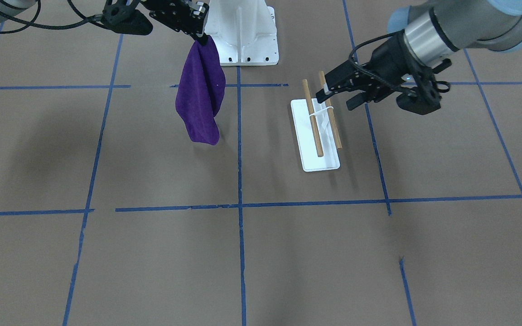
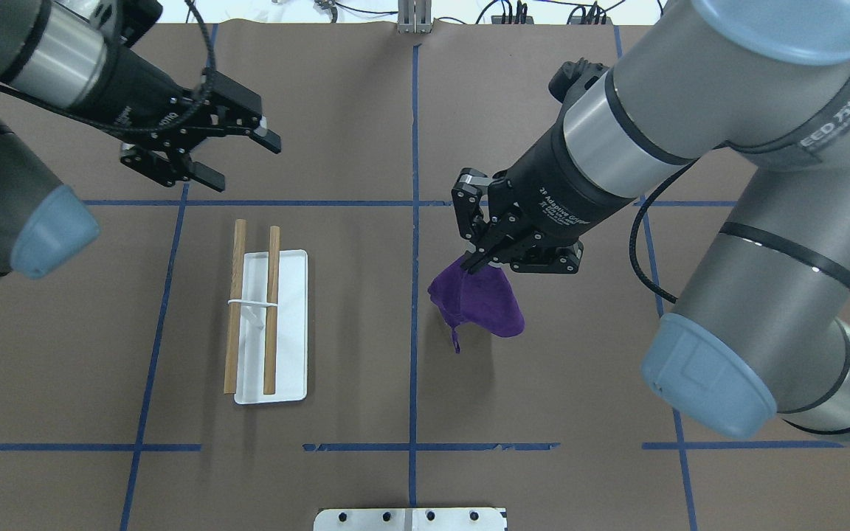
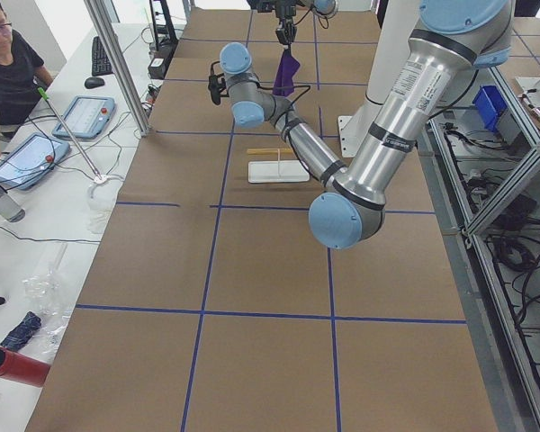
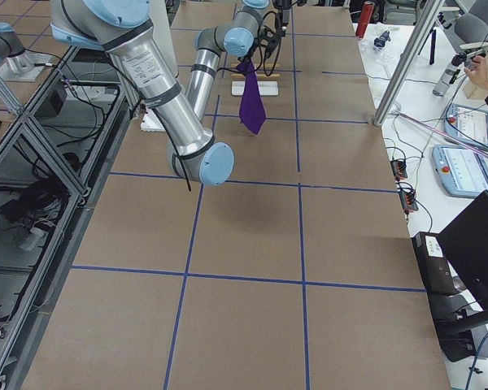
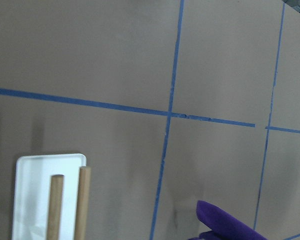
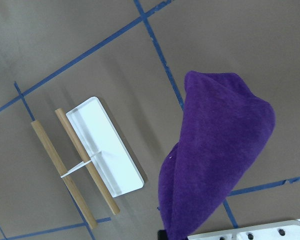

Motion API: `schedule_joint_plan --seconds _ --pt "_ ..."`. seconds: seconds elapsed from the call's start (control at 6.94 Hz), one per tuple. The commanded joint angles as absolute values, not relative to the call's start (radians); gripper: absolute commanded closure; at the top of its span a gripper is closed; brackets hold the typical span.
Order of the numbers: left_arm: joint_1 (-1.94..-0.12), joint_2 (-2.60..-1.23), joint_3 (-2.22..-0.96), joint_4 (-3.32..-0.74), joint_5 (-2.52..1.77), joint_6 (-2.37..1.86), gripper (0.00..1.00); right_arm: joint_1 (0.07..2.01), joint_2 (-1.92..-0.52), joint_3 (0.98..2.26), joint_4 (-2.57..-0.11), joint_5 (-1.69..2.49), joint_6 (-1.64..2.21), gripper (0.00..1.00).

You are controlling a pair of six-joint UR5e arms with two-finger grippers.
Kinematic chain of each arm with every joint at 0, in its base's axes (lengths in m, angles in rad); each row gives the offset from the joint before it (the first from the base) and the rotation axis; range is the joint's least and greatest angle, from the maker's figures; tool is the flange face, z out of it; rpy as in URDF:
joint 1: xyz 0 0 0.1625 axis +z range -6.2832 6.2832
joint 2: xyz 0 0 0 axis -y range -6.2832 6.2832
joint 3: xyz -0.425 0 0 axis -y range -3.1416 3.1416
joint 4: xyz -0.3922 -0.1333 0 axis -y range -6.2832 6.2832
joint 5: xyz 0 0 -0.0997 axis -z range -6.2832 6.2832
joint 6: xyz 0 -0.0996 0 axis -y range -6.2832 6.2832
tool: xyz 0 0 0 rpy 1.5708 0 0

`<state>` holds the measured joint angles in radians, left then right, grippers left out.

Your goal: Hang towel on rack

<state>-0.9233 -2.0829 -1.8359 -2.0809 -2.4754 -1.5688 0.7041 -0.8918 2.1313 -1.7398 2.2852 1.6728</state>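
I should close my left gripper on the top of the purple towel (image 1: 207,48), just below the fingers of my right gripper.
The purple towel (image 2: 480,301) hangs in the air from my right gripper (image 2: 475,259), which is shut on its top corner; it also shows in the front view (image 1: 200,93) and the right wrist view (image 6: 215,155). The rack (image 2: 271,324), a white base with two wooden rods (image 2: 234,306), stands on the table left of the towel, apart from it. It also shows in the front view (image 1: 316,134) and the right wrist view (image 6: 102,150). My left gripper (image 2: 237,155) is open and empty, above and beyond the rack's far end (image 1: 340,96).
A white bolted metal pedestal (image 1: 243,31) stands at the robot's base, just behind the hanging towel. Blue tape lines cross the brown table (image 2: 410,413). An operator (image 3: 4,63) sits at a side table with tablets.
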Motion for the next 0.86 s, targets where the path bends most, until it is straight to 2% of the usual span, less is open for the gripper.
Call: schedule_joint_plan --seconds 0.0,0.14,0.43,0.72 --pt "-0.824 -2.140 -1.821 -2.077 -2.441 -1.719 0.10 0.684 -0.874 2.120 -1.740 2.264 1.500 1.00" --pt "-0.804 -2.158 -1.818 -2.079 -2.441 -1.791 0.01 0.674 -0.876 2.120 -1.740 2.264 1.412 1.00" --pt "-0.750 -2.192 -1.816 -2.086 -2.444 -1.955 0.01 0.670 -0.879 2.118 -1.740 2.258 1.222 1.00" --pt "-0.726 -2.268 -1.761 -2.085 -2.442 -2.054 0.02 0.652 -0.879 2.114 -1.740 2.212 1.078 1.00"
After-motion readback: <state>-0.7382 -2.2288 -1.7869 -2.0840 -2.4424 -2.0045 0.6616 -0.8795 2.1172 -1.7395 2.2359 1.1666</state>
